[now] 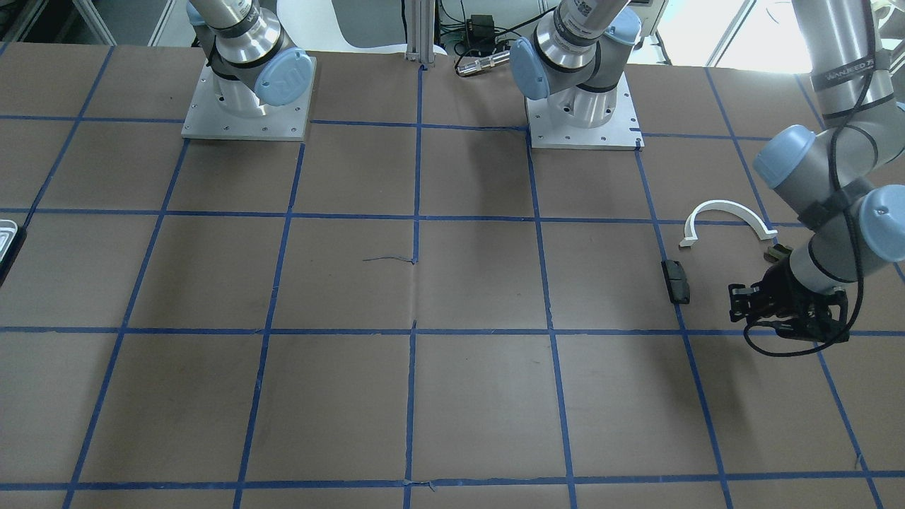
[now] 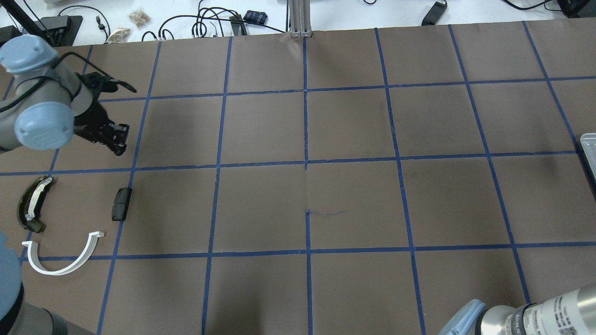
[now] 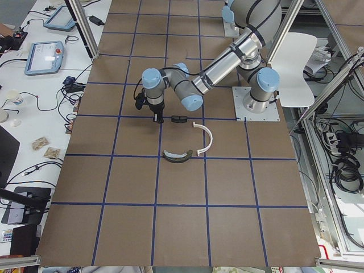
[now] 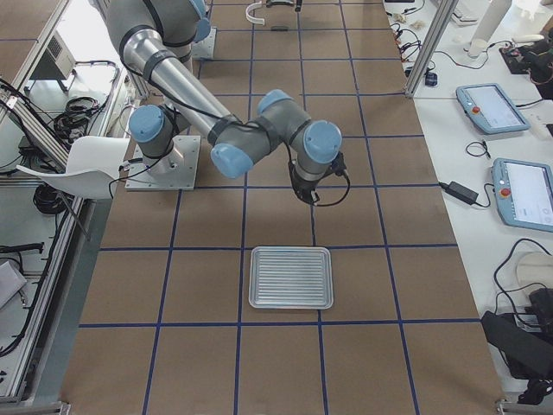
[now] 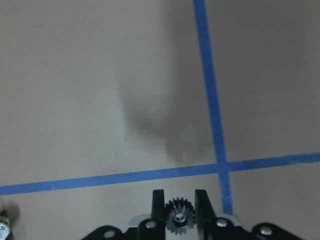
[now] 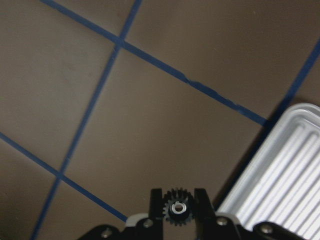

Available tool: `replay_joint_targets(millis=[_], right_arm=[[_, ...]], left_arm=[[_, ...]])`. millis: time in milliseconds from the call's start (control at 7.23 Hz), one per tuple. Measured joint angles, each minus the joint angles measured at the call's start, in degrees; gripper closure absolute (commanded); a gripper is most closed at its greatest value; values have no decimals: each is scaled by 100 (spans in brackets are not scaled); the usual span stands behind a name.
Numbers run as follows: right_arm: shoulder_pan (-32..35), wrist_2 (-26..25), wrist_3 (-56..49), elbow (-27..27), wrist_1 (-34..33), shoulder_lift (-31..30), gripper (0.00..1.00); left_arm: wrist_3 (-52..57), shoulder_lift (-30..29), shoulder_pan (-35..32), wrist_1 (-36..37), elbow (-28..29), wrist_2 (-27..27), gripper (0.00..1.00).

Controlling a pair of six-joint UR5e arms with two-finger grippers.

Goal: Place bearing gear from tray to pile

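I should release the bearing gear with my right gripper beside the gap in the middle blue tape line (image 1: pixel 422 290), near the thread.
My left gripper (image 5: pixel 179 197) is shut on a small dark bearing gear (image 5: pixel 180 219) and holds it above bare table. In the overhead view the left gripper (image 2: pixel 118 139) hangs just beyond the pile: a black block (image 2: pixel 122 204), an olive-dark curved piece (image 2: pixel 32 202) and a white arc (image 2: pixel 56 271). My right gripper (image 6: pixel 178 192) is also shut on a bearing gear (image 6: pixel 177 207), beside the ribbed grey-white tray (image 6: pixel 280 170). The right exterior view shows the right gripper (image 4: pixel 307 197) a little past the tray (image 4: pixel 291 277).
Brown table paper with a blue tape grid. The tray's edge shows at the overhead view's right edge (image 2: pixel 589 149). Both arm bases (image 1: pixel 583 131) stand at the robot's side. Cables and small devices lie beyond the table's far edge (image 2: pixel 209 23).
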Motion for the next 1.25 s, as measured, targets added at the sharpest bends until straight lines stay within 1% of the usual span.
replay_joint_targets(millis=[138, 277, 415, 553, 692, 830, 969, 1107, 1245], right_arm=[[688, 85, 1114, 95, 40, -194, 100], [1456, 122, 2221, 169, -29, -274, 100], [2253, 132, 3311, 253, -263, -288, 100], [3125, 107, 4465, 372, -760, -285, 100], [3930, 63, 5509, 471, -1254, -243, 100], [4612, 35, 6326, 603, -1571, -130, 100], [5175, 25, 6968, 921, -2093, 31, 100], [5608, 24, 7527, 1384, -2995, 191, 100], [5928, 15, 7954, 1795, -3887, 374, 100]], left_arm=[[172, -34, 218, 15, -92, -1, 100], [247, -91, 332, 20, -147, -6, 74], [273, -149, 387, 22, -170, -36, 39], [265, -173, 406, 21, -158, -88, 27], [236, -120, 383, 11, -117, -184, 19], [207, -16, 331, -26, -28, -317, 16], [157, 91, 228, -98, 106, -443, 12], [22, 203, -64, -222, 287, -570, 12], [-342, 320, -558, -557, 575, -608, 12]])
